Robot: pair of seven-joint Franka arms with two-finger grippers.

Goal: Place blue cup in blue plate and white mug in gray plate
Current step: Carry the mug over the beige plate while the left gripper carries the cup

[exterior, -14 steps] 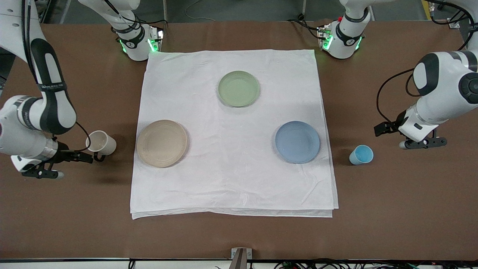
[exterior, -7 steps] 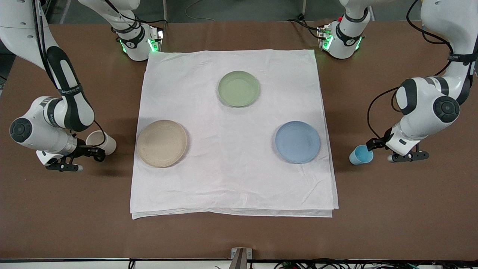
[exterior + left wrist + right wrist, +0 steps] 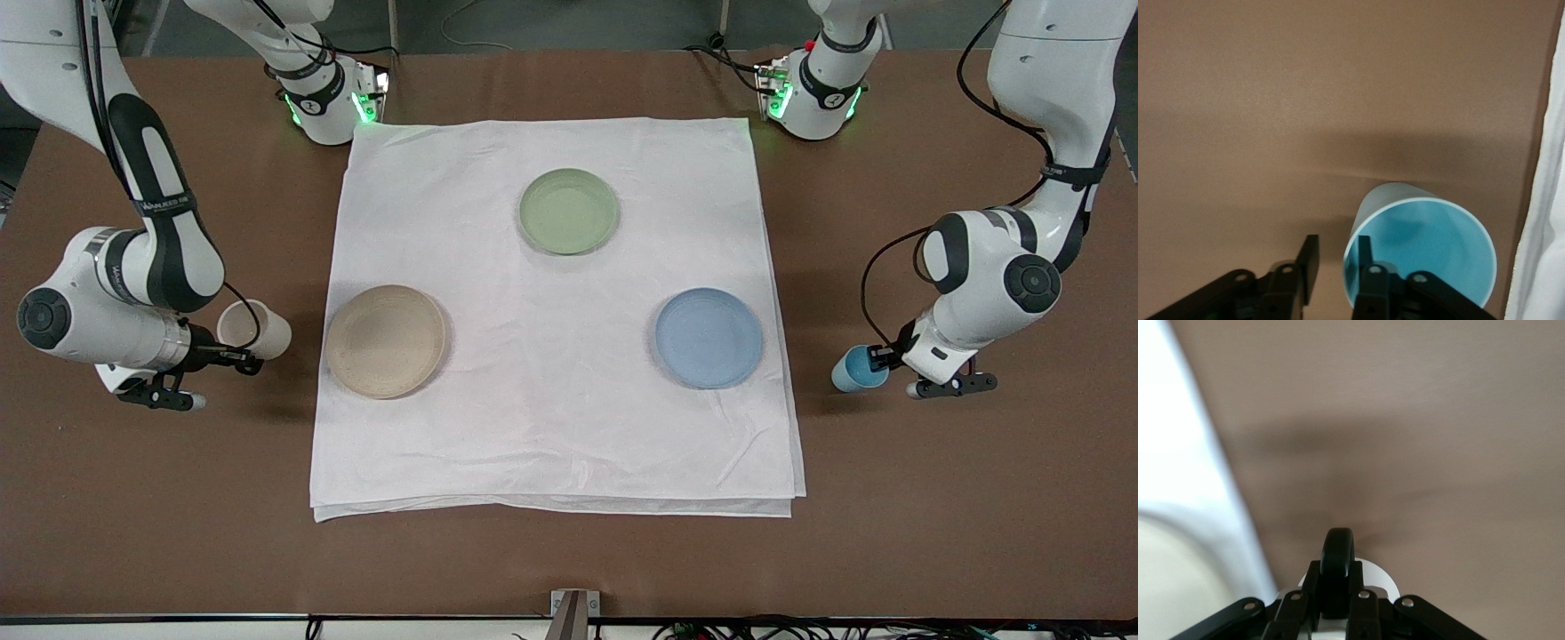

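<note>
I should set the white mug down with my right gripper on the gray plate (image 3: 386,320), between the plate's middle and its near rim. The mug is now beside the gray plate.
The blue cup (image 3: 853,369) stands on the brown table beside the cloth, at the left arm's end. My left gripper (image 3: 880,360) is open and straddles its wall: one finger (image 3: 1365,257) is inside the cup (image 3: 1431,247) and the other is outside. The white mug (image 3: 258,327) is at the right arm's end, beside the gray plate (image 3: 385,341). My right gripper (image 3: 242,357) is shut on the mug's dark handle (image 3: 1337,560). The blue plate (image 3: 709,338) lies bare on the cloth next to the blue cup.
A pale green plate (image 3: 569,212) lies on the white cloth (image 3: 551,427), farther from the camera than the two other plates. The cloth's edge shows in the left wrist view (image 3: 1548,233) and in the right wrist view (image 3: 1171,453).
Both arms came in toward their cups. The left gripper reached the blue cup and put a finger inside it. The right gripper closed on the mug's handle, and the mug shifted slightly toward the gray plate.
</note>
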